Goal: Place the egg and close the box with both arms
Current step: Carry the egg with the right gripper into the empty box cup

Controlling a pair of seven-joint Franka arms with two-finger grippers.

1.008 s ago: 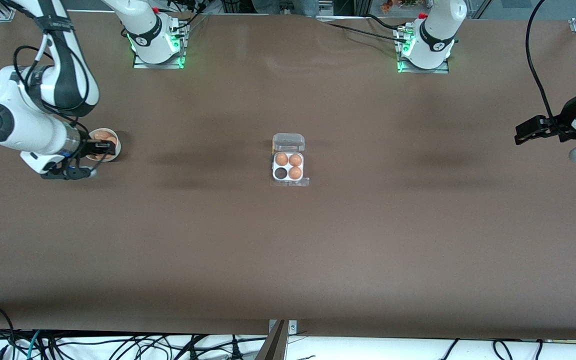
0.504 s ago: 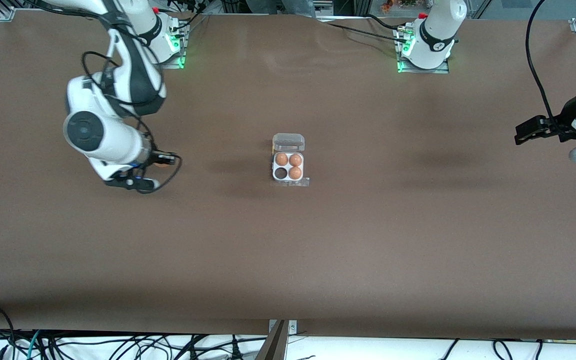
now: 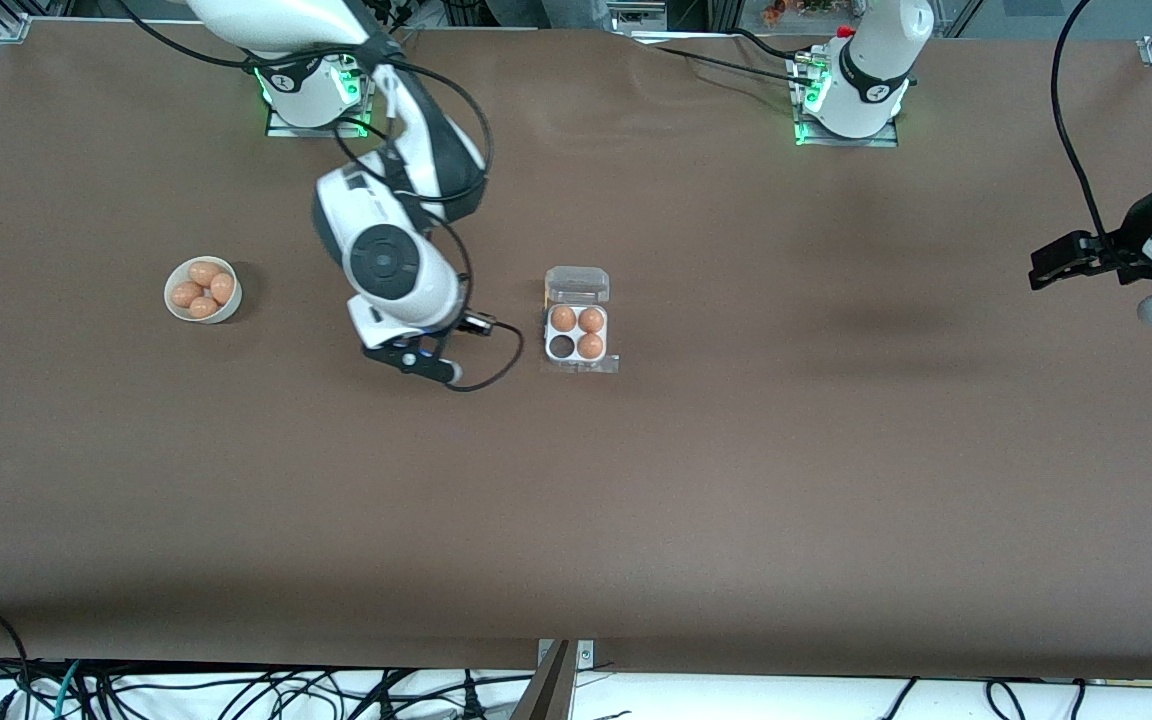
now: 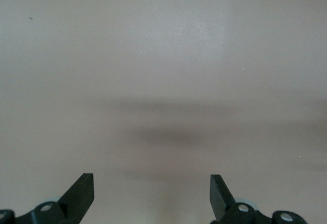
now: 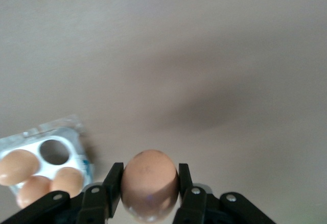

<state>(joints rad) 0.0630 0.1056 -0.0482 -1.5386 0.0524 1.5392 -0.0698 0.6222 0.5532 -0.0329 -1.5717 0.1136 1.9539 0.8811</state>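
Note:
The clear box has one empty cell. Next, my right gripper lets go of the orange-brown egg in the one empty cell of the clear box (image 3: 561, 347) (image 5: 54, 152).
My right gripper (image 3: 477, 324) is shut on an orange-brown egg (image 5: 149, 182), which fills the gap between its fingers in the right wrist view. It hangs over bare table just beside the box (image 3: 576, 333), toward the right arm's end. The box is a clear four-cell carton with its lid (image 3: 577, 285) open and lying back toward the robots. Three cells hold eggs, and the cell nearest my right gripper (image 3: 562, 346) is empty. The box also shows in the right wrist view (image 5: 76, 137). My left gripper (image 3: 1044, 266) waits open and empty at the left arm's end of the table, over bare surface (image 4: 152, 185).
A round white bowl (image 3: 176, 305) holding several eggs stands toward the right arm's end of the table. The right arm's elbow and cable loop hang over the table between the bowl and the box. Cables lie below the table's front edge.
My right arm has swung from the bowl across the table to beside the box, carrying the egg. The bowl is uncovered now. The left arm has not moved.

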